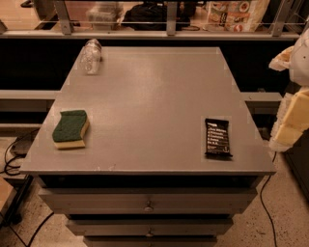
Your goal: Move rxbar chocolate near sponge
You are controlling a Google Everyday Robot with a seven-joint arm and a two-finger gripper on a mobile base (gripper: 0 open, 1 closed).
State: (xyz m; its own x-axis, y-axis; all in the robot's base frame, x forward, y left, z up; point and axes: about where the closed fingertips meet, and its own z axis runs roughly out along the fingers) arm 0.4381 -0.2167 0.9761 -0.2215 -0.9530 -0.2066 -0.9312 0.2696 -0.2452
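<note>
The robot's gripper will next go to the rxbar chocolate near the table's front corner and close across the black wrapper's middle (219, 142).
The rxbar chocolate (217, 138), a flat black wrapper with lines of white text, lies on the grey table top (149, 96) near its front right corner. The sponge (71, 128), dark green on top over yellow foam, lies near the front left edge, far from the bar. My gripper (292, 120) shows as pale cream and white parts at the right edge of the view. It is off the table's right side, to the right of the bar and apart from it. It holds nothing that I can see.
A clear plastic bottle (90, 56) lies on its side at the table's back left corner. Drawers (147, 202) are below the front edge. Cables (14, 159) run on the floor at the left. A rail with bags (231, 14) stands behind.
</note>
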